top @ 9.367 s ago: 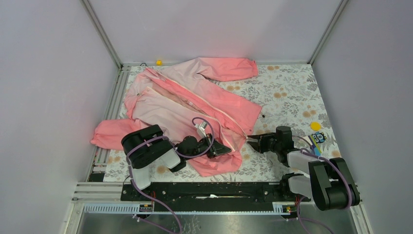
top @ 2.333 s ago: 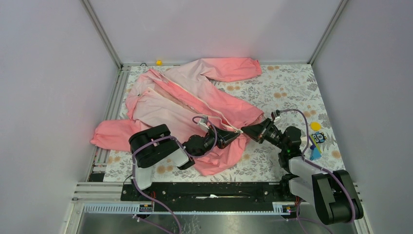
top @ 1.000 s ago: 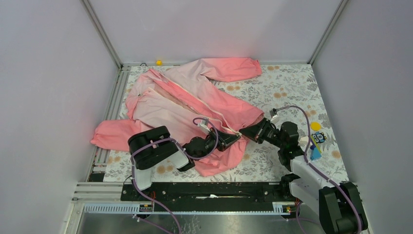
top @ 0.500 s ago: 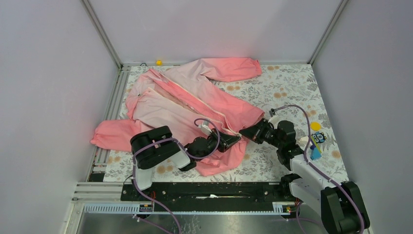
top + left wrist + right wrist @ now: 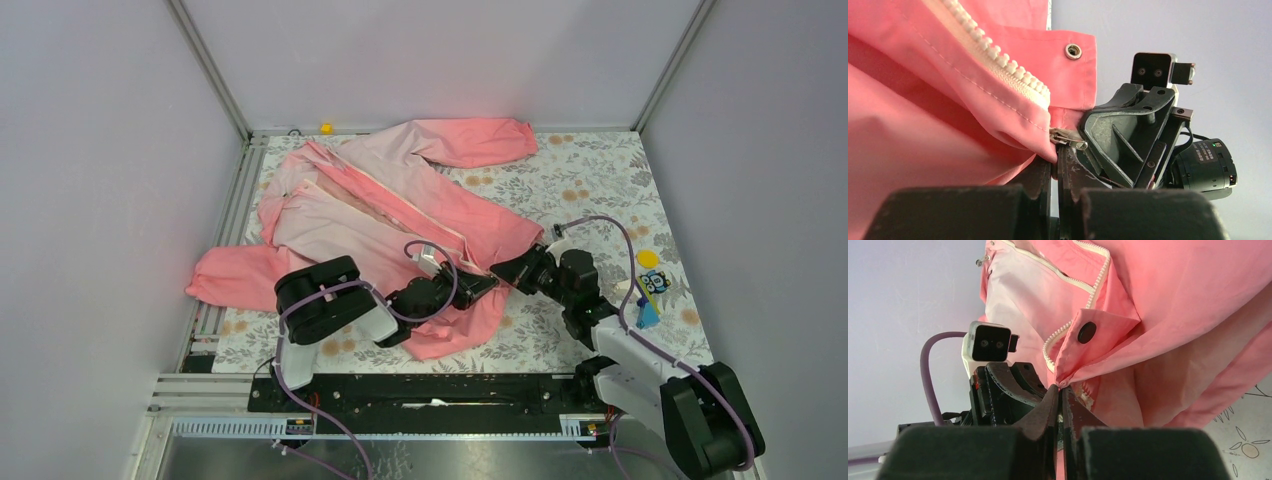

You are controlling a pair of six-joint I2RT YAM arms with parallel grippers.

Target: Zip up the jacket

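Observation:
My right gripper is holding the panel's corner folded over the bottom end of the zipper, so it should open and grip the zipper's bottom end just below the metal zipper pull [image 5: 1060,142].
The pink jacket [image 5: 400,190] lies spread open on the table, collar far left, hem near the middle. My left gripper [image 5: 486,284] is shut on the hem's edge just below the metal zipper pull [image 5: 1068,140], at the foot of the white zipper teeth [image 5: 998,56]. My right gripper [image 5: 501,272] faces it tip to tip and is shut on the corner of the other front panel [image 5: 1060,386], under a dark snap [image 5: 1087,332]. In the left wrist view the left gripper [image 5: 1056,161] pinches pink fabric and the right gripper's fingers [image 5: 1120,132] sit close behind.
The floral mat [image 5: 590,190] covers the table inside grey walls. A yellow disc [image 5: 649,258] and a small blue toy [image 5: 652,286] lie right of my right arm. A small yellow object [image 5: 326,128] sits at the far edge. One sleeve [image 5: 225,275] hangs towards the left rail.
Both arms have shifted slightly, the left arm's body to the right and the right wrist to the left. Both grips on the hem have held.

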